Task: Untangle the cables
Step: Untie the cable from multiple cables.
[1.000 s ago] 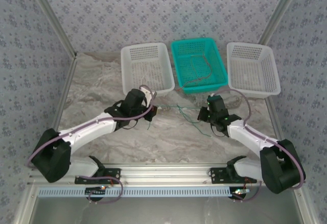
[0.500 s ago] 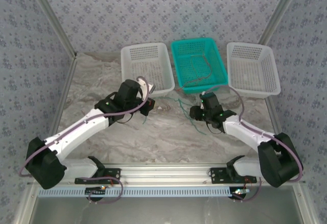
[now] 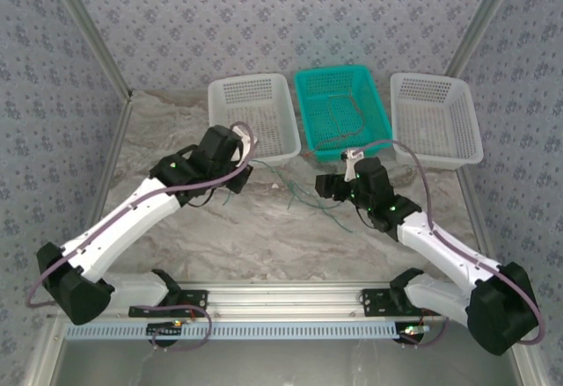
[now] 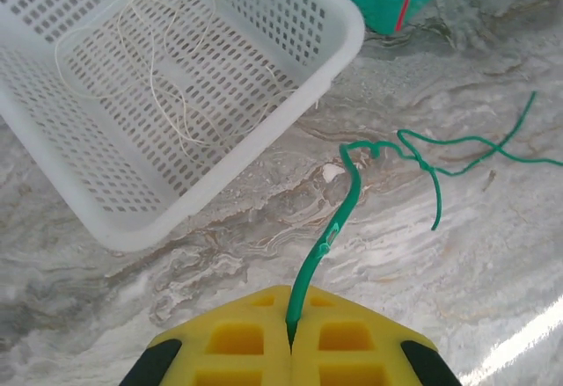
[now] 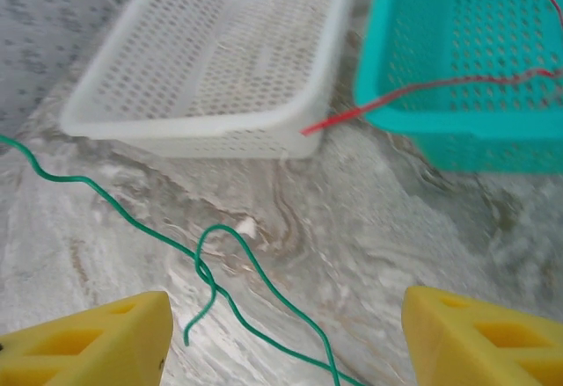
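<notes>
With the held green cable wound around another piece of green cable, my right gripper next takes the cable (image 4: 330, 229) near my left gripper, freeing that hand to hold the tangle.
A thin green cable (image 4: 347, 201) rises out of my left gripper (image 4: 290, 333), which is shut on its end, and trails in loose loops over the marble to the right. From above, my left gripper (image 3: 237, 175) sits just in front of the left white basket (image 3: 251, 79). The green cable (image 3: 339, 216) runs on toward my right gripper (image 3: 327, 185). That right gripper (image 5: 286, 342) is open, its yellow fingers (image 5: 97, 342) wide apart above a knotted loop of the green cable (image 5: 264, 285). A red cable (image 5: 378, 105) hangs over the teal basket's (image 5: 457, 131) edge. A whitish cable (image 4: 167, 96) lies in the white basket (image 4: 264, 153).
Three baskets stand in a row at the back: white on the left, teal (image 3: 332, 72) in the middle, white (image 3: 435, 77) on the right. Patterned walls close in both sides. Open marble lies between the arms and the near rail.
My right gripper has opened and let go of the green cable. Both arms have moved away from the bases toward the baskets, the left one carrying the cable's end.
</notes>
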You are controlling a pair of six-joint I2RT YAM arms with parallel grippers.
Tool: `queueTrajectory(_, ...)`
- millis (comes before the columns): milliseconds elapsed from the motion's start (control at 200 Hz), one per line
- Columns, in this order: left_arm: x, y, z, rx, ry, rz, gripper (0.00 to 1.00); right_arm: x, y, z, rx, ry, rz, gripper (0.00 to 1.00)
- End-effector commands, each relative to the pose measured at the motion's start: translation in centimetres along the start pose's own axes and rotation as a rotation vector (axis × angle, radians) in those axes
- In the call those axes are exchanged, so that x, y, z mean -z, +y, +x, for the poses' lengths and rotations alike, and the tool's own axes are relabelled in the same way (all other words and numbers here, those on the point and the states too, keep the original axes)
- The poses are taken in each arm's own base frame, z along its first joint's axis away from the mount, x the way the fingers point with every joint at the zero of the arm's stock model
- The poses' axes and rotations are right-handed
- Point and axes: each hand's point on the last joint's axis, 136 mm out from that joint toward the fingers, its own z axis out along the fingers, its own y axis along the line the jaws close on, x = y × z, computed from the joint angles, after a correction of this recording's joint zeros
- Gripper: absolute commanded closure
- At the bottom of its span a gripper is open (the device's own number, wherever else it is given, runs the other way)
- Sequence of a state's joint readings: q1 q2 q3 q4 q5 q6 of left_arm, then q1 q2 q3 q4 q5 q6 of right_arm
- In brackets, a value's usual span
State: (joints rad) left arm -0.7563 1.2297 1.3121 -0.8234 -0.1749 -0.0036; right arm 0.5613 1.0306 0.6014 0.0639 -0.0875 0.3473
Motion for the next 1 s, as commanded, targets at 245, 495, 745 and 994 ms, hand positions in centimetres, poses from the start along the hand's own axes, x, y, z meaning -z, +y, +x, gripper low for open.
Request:
queueTrajectory(245,5.5,-1.3,-3.0,-0.178,-0.144,0.06,1.0,0.1,9.2,-2.3,0.449,-0.19,-0.311,0.26)
queueTrajectory(495,8.6,-3.4,-5.5,-0.164,-0.427,0.189,1.0,-3.2,11.9,-3.2,0.494,-0.219,-0.415,0.27)
queueTrajectory(745,7.8,-3.2,-4.8,-0.15,-0.407,0.173,1.0,-5.3,11.3,-5.4,0.46,-0.291,-0.329,0.89)
queueTrajectory(994,6.6,-1.3,-4.2,-0.112,-0.372,0.057,1.0,-3.8,12.3,-4.8,0.471,-0.17,-0.374,0.42)
